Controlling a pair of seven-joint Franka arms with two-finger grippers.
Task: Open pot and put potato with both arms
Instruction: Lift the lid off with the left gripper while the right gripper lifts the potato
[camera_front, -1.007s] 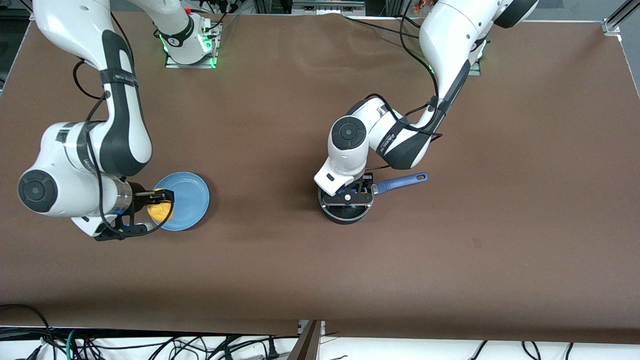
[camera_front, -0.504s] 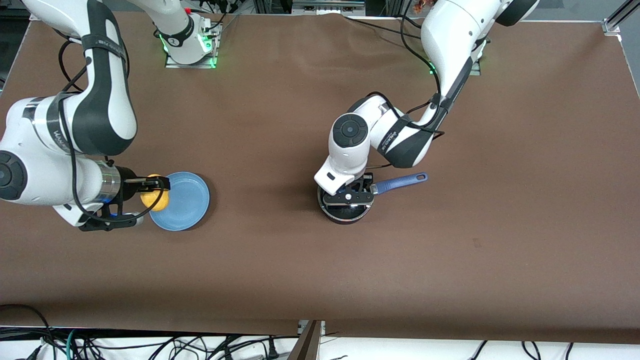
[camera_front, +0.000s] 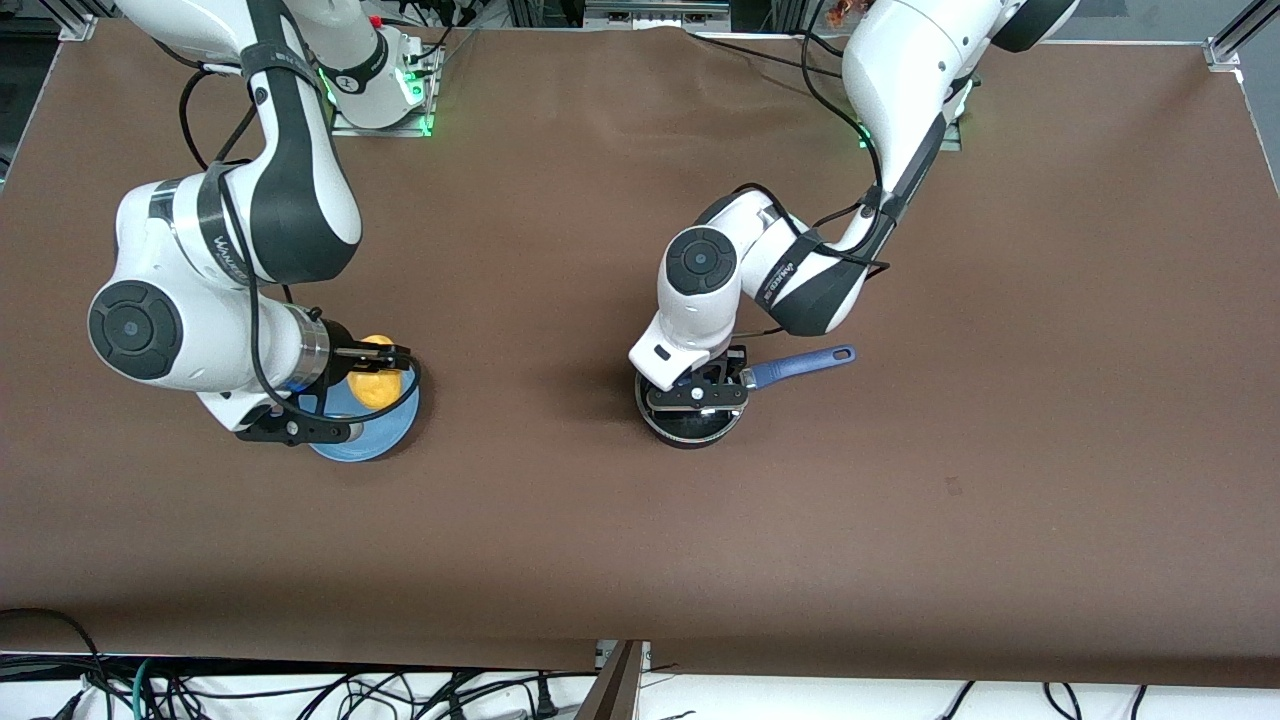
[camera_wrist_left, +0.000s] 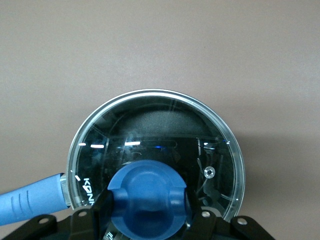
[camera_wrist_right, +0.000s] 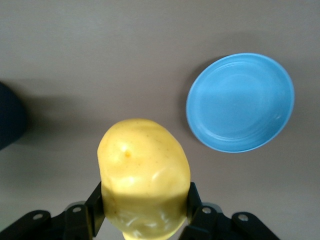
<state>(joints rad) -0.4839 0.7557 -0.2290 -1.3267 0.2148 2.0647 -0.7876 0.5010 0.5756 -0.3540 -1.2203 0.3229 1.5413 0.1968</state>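
Observation:
My left gripper is going to let go of the glass lid on the brown table cloth (camera_front: 1005, 420) past the tip of the pot's blue handle.
The black pot (camera_front: 690, 425) with its long blue handle (camera_front: 800, 365) sits mid-table, its clear glass lid (camera_wrist_left: 155, 145) on it. My left gripper (camera_front: 697, 393) is directly over the pot and shut on the lid's blue knob (camera_wrist_left: 146, 197), with a finger on each side of it. My right gripper (camera_front: 385, 365) is shut on the yellow potato (camera_front: 372, 383) and holds it in the air over the table between the light-blue plate (camera_front: 375, 440) and the pot. In the right wrist view the potato (camera_wrist_right: 144, 177) fills the space between the fingers.
The light-blue plate (camera_wrist_right: 240, 102) lies toward the right arm's end of the table and has nothing on it. Brown table cloth spreads between the plate and the pot. The arm bases stand along the table's back edge.
My right arm has lifted the potato off the plate and carried it a little toward the pot's end. The left gripper has stayed on the lid knob.

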